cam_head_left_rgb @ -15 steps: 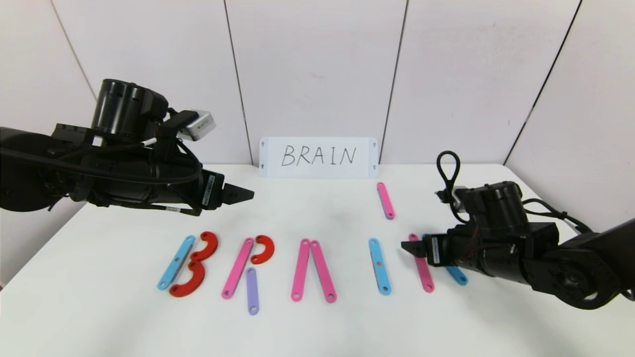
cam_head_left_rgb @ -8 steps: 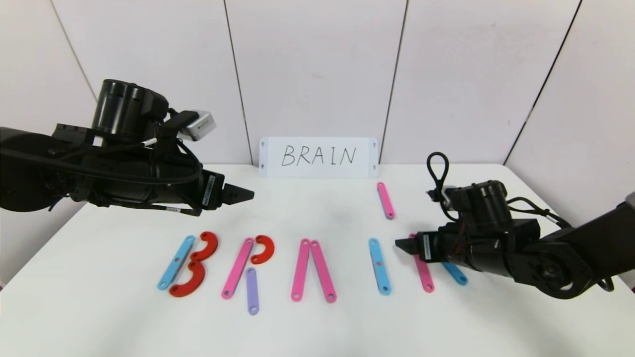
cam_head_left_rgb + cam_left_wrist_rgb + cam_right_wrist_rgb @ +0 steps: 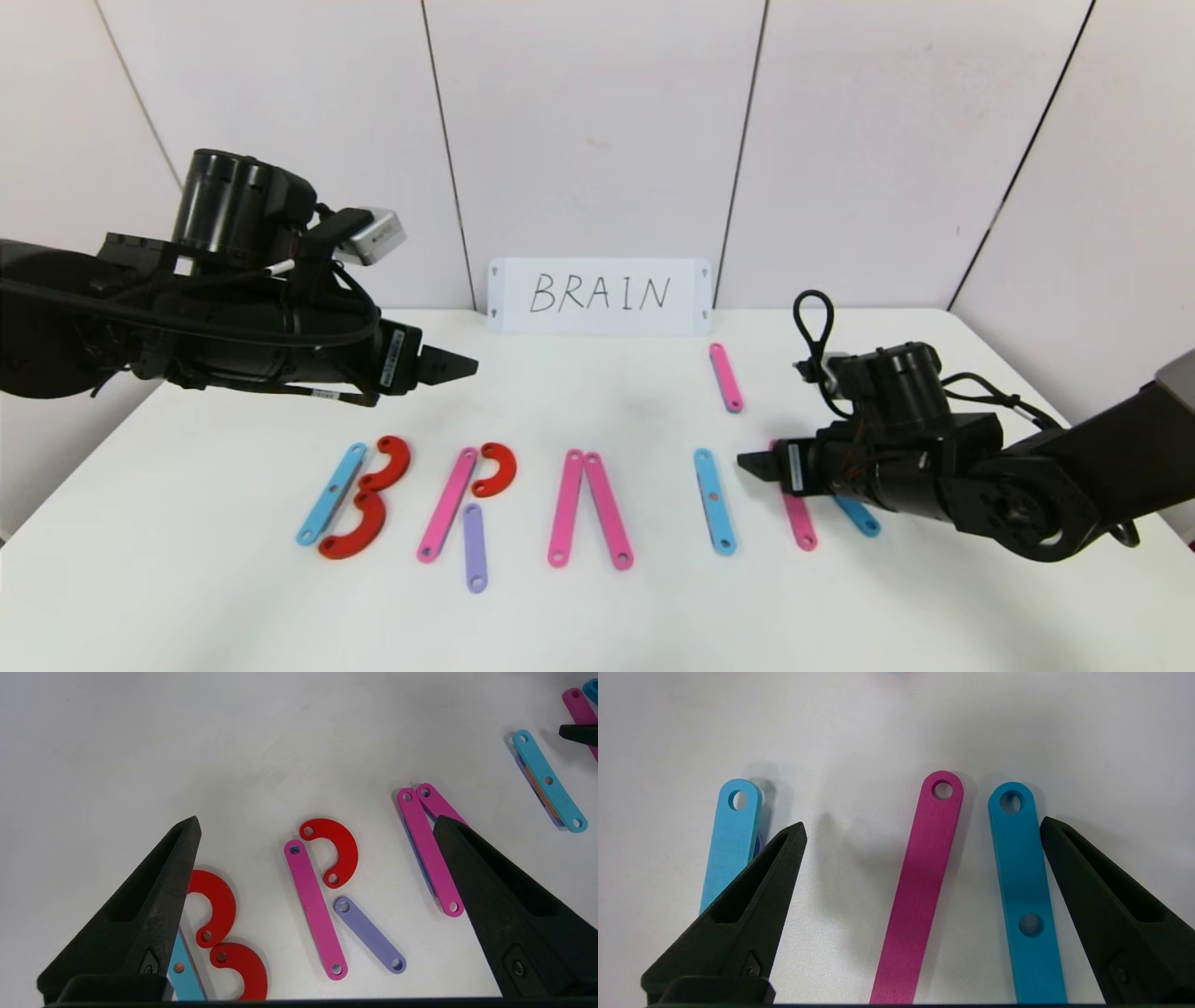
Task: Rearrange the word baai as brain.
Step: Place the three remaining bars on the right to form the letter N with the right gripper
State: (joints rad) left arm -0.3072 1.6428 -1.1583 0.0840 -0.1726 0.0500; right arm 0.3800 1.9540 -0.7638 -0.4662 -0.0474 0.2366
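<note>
The middle of the lone pink piece [image 3: 725,377] behind the row of letters is next for my right gripper, which should go there and close.
The coloured letters lie in a row on the white table [image 3: 597,616]. B is a blue strip [image 3: 329,495] with two red curves [image 3: 387,464]. R is a pink strip [image 3: 448,504], a red curve [image 3: 495,469] and a purple strip [image 3: 475,548]. Two pink strips [image 3: 566,509] meet at the top as A. A blue strip [image 3: 715,501] stands as I. My right gripper [image 3: 752,464] [image 3: 922,828] hovers open over a pink strip [image 3: 920,896] and a blue strip [image 3: 1020,868], empty. My left gripper [image 3: 453,366] [image 3: 316,821] hangs open above the R, empty.
A white card [image 3: 599,296] handwritten BRAIN leans against the back wall. A lone pink strip [image 3: 725,377] lies behind the row, towards the right. The right arm's body covers the far ends of the two rightmost strips in the head view.
My right gripper has slid left along the row, its tip now close to the blue I strip. The left arm and all the strips have stayed put.
</note>
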